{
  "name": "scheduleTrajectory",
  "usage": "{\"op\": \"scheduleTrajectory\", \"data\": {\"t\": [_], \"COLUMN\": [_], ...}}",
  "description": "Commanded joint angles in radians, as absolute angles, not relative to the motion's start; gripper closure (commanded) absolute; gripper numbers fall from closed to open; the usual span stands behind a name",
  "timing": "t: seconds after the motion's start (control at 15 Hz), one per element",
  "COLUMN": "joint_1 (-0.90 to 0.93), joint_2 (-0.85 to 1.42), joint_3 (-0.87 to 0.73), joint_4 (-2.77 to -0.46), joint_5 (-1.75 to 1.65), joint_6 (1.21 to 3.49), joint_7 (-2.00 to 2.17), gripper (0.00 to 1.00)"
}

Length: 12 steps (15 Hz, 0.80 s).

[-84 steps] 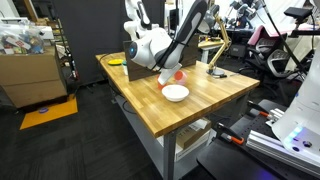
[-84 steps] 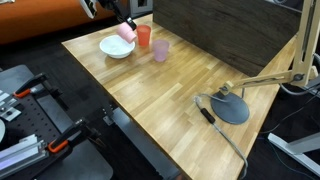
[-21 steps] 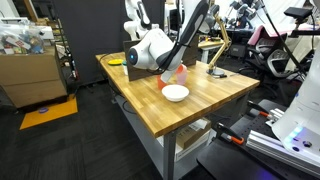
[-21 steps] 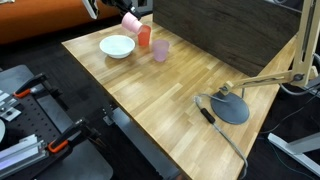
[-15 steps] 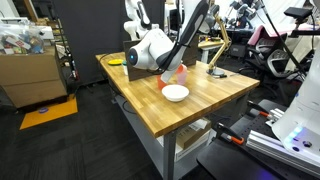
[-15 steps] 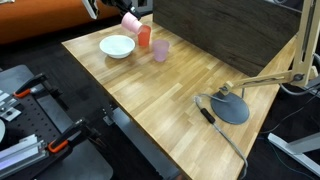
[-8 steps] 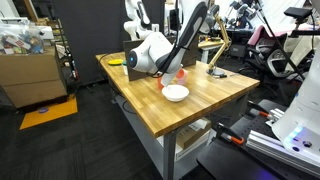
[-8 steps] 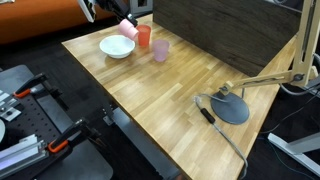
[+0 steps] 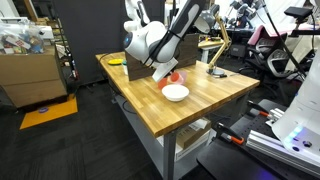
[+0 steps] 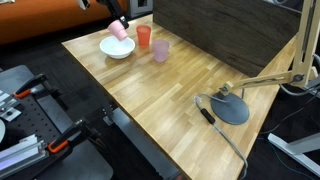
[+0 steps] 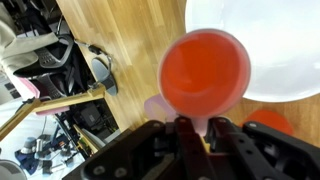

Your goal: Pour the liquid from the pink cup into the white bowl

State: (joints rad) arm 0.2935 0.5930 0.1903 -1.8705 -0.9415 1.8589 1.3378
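Next, my gripper puts the pink cup down on the bare table [image 9: 193,87] [image 11: 140,50] beside the lavender cup, toward the desk lamp.
My gripper [image 10: 121,22] is shut on the pink cup [image 10: 118,31] and holds it tilted just above the white bowl [image 10: 117,48] at the table's far corner. In the wrist view the pink cup [image 11: 205,72] fills the middle, its round end facing the camera and looking red-orange inside, with the fingers [image 11: 198,126] clamped on its wall. The white bowl [image 11: 275,50] lies right behind it. In an exterior view the gripper [image 9: 163,72] hangs over the bowl [image 9: 175,93], and the cup is plainly visible in it.
A red-orange cup [image 10: 144,37] and a lavender cup [image 10: 160,50] stand just beside the bowl. A dark wall panel [image 10: 220,25] runs along the table's back edge. A black desk lamp base [image 10: 230,108] with its cable sits far along the table.
My gripper has carried the pink cup sideways, away from the red-orange cup and over the white bowl. The wrist has turned and the cup is more upright.
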Motion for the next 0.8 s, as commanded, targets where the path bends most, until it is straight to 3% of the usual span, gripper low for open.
{"op": "scheduleTrajectory", "data": {"t": [0.0,0.73], "joint_1": [0.229,0.023], "joint_2": [0.503,0.215], "joint_3": [0.165,-0.039], "joint_4": [-1.919,-2.265], "joint_5": [-0.828,-0.376], "joint_6": [1.940,2.190], "joint_7": [1.307,1.300], "gripper": [0.96,0.96]}}
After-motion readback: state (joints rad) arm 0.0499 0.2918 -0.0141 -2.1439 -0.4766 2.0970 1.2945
